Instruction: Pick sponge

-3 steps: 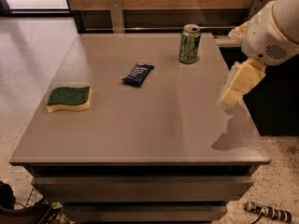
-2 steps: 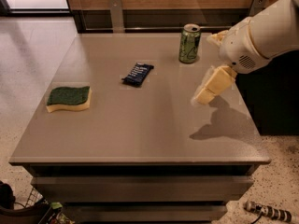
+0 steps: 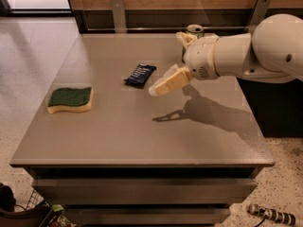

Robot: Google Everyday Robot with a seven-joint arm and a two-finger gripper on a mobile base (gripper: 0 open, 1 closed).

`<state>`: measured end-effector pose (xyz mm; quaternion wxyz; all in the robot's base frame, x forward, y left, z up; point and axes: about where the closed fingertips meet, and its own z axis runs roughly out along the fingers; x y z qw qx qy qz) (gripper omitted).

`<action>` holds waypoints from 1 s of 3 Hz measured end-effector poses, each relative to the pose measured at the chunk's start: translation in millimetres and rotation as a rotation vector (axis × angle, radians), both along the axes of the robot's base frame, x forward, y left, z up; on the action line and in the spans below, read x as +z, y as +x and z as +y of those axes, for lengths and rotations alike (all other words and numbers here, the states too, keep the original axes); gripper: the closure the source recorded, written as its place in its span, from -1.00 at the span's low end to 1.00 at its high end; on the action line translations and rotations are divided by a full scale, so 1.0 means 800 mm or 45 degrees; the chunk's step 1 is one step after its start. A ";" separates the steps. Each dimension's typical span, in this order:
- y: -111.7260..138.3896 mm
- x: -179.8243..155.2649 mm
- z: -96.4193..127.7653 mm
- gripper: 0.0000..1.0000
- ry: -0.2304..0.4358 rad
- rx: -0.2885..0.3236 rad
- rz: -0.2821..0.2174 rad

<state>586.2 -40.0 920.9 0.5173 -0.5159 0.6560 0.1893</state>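
My gripper needs to go to the sponge next. It should then close on the sponge's end (image 3: 85,99) nearest the snack wrapper.
The sponge (image 3: 70,100) lies flat on the left side of the grey table (image 3: 142,141), dark green top up on a pale yellow base. My gripper (image 3: 166,63) hangs above the middle of the table on the white arm that reaches in from the right. It is well to the right of the sponge and just right of the snack wrapper. Its pale fingers (image 3: 169,82) are spread apart and hold nothing.
A dark blue snack wrapper (image 3: 140,74) lies at the table's middle back, close to the lower finger. A green can (image 3: 194,30) stands at the back, partly hidden behind the wrist. A wooden wall panel and two metal posts stand behind the table.
The arm has swung left from the table's right edge toward the middle, and the gripper now hangs beside the snack wrapper. The sponge, wrapper and can have not moved.
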 end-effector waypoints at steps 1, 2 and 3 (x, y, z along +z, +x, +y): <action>0.007 0.005 0.014 -1.00 0.034 0.004 -0.035; 0.007 0.003 0.018 -1.00 0.040 0.008 -0.033; 0.006 -0.006 0.032 -1.00 0.061 0.019 -0.028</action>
